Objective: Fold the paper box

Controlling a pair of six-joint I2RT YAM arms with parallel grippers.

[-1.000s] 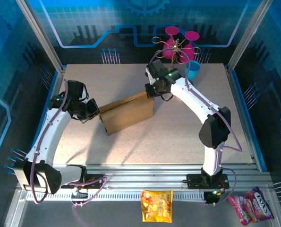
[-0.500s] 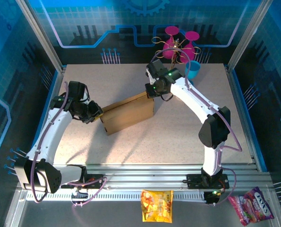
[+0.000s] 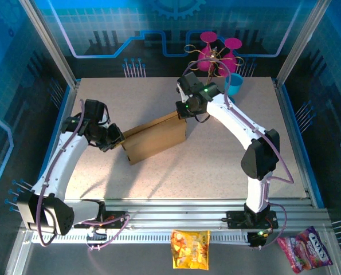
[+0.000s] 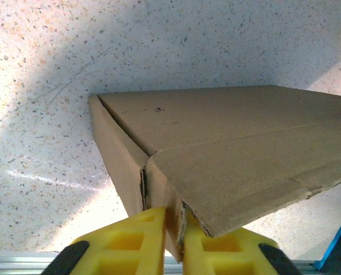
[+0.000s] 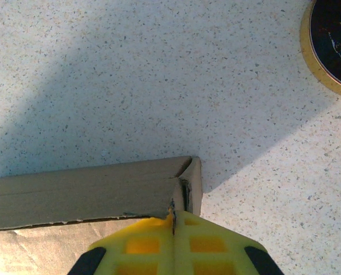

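Observation:
The flap's corner lies over the finger of the robot's left gripper, so the left gripper will open, back out and pinch the flap's corner together from the box's end point(image 4: 120, 163).
The paper box point(image 3: 156, 139) is a brown cardboard carton lying at mid-table, its long side running from near left to far right. My left gripper point(image 3: 120, 137) is at its left end. In the left wrist view the yellow fingers point(image 4: 130, 240) are shut on a flap edge at the corner of the box point(image 4: 227, 132), with the gripper point(image 4: 174, 229) pinching the cardboard. My right gripper point(image 3: 181, 112) is at the box's far right corner. In the right wrist view this gripper point(image 5: 174, 220) is pressed shut, with a thin flap edge of the box point(image 5: 84, 189) running into the seam between its fingers.
Two pink goblets point(image 3: 219, 54) and a blue cup point(image 3: 234, 85) stand at the table's far edge. A dark round disc with a gold rim point(image 5: 333, 40) lies beyond the box's right corner. Snack bags point(image 3: 190, 249) point(image 3: 306, 255) lie off the table, in front of the rail.
My left gripper has shifted slightly along the box's left end and is gripping the flap there again. The box and the right arm have stayed put.

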